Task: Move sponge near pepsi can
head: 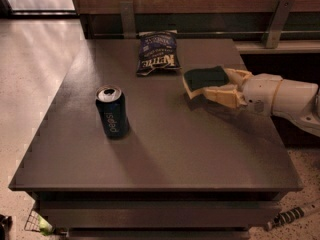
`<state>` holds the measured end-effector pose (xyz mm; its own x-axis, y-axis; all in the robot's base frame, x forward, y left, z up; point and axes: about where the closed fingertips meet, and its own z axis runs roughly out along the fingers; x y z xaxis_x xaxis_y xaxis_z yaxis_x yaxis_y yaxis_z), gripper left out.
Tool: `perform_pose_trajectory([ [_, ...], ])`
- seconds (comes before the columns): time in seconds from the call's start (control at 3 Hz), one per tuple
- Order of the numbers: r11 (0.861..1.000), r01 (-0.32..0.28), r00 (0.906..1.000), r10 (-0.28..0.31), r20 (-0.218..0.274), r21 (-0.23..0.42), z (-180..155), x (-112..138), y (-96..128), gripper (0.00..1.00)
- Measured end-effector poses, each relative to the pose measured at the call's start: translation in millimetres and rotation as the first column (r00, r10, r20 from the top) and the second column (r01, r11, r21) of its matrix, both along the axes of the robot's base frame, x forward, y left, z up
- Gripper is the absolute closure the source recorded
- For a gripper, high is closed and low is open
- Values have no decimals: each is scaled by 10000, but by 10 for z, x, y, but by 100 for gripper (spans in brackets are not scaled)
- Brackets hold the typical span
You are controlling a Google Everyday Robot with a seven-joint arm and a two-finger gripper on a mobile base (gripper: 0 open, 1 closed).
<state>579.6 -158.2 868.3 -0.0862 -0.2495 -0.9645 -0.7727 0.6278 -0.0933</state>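
Observation:
My gripper is going to let go of the sponge on the grey table [162,124] beside the pepsi can, in front of the chip bag.
The sponge [205,79], dark green on top with pale yellow foam below, is held just above the grey table [165,149], right of the middle. My gripper [216,84] reaches in from the right on a white arm and is shut on the sponge's right end. The pepsi can [112,112], dark blue with a silver top, stands upright on the table's left half, well to the left of the sponge and nearer the front.
A dark blue chip bag [158,52] lies flat at the back of the table, just left of and behind the sponge. A wooden wall with a rail [200,19] runs behind the table. The floor [35,64] lies to the left.

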Motion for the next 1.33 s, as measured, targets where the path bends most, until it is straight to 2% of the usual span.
perform_pose_trajectory([
  [0.33,9948,-1010,9947,1007,-229,-113,-138,-371,334,100],
  [0.67,9714,-2366,9710,2357,-392,-188,-198,-735,679,100],
  [1.0,9300,-3669,9293,3654,-534,-217,-181,-986,996,100],
  [1.33,9242,-3812,9234,3796,-559,-212,-180,-1015,1033,76],
])
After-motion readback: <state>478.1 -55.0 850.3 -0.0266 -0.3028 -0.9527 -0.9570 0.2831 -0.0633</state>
